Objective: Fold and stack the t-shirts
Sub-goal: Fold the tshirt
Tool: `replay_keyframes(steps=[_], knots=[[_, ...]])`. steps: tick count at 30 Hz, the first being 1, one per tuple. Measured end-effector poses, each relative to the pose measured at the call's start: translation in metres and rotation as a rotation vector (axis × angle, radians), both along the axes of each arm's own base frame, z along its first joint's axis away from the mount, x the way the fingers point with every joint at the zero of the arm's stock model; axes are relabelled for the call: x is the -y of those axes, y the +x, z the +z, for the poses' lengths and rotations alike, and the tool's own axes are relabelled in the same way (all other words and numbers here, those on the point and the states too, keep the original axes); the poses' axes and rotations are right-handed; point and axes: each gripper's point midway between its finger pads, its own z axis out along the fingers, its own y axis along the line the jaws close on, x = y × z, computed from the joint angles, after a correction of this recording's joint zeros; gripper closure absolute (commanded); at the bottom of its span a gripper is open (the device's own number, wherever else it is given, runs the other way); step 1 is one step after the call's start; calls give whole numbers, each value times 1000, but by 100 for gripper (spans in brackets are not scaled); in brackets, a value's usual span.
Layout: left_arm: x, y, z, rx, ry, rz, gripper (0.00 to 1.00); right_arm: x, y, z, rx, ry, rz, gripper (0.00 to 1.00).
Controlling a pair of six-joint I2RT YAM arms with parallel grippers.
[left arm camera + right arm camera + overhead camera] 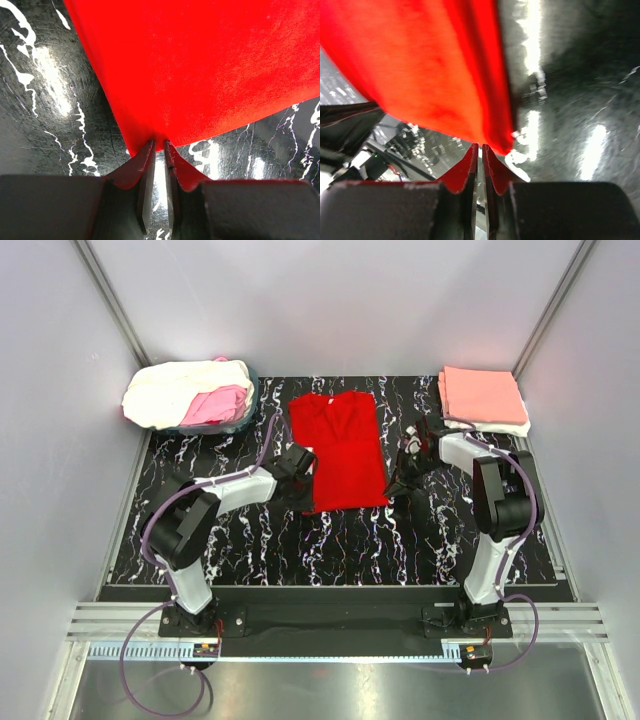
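I should open my left gripper, which pinches the red t-shirt's near hem inward of its corner, and take the hem's corner itself (pixel 131 149) before I fold the hem over.
A bright red t-shirt (pixel 340 445) lies folded into a broad rectangle at the middle of the black marbled table (pixel 300 550). My left gripper (pixel 305 485) is shut on its near left edge; in the left wrist view the red cloth (pixel 200 65) lies flat and wide at the tips of that gripper (pixel 159 144), its corner just left of them. My right gripper (pixel 398 480) is shut on the near right edge. In the right wrist view the cloth (pixel 420 65) hangs lifted off the table from the gripper's tips (pixel 480 146).
At the back left, a basket (pixel 243 418) holds a cream-white shirt (pixel 175 390) and a pink shirt (pixel 215 405). At the back right, a folded salmon-pink shirt (pixel 482 395) lies on a folded white one (pixel 505 427). Grey walls enclose the table.
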Motion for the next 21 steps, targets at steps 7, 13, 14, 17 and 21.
replay_keyframes(steps=[7, 13, 14, 17, 21], knots=[[0, 0, 0, 8, -4, -3, 82, 13, -19, -28, -71, -48, -27, 88], [-4, -5, 1, 22, -9, -9, 58, 16, -26, -27, -63, -55, -38, 57], [-6, -8, 3, 25, -10, -12, 50, 18, -30, -26, -68, -67, -47, 44], [-16, -19, 16, 32, -8, -11, 25, 25, -38, -8, -33, -91, -60, 18], [-24, -21, 53, 101, -30, 7, 16, 29, -36, 20, 56, -104, -65, 16]])
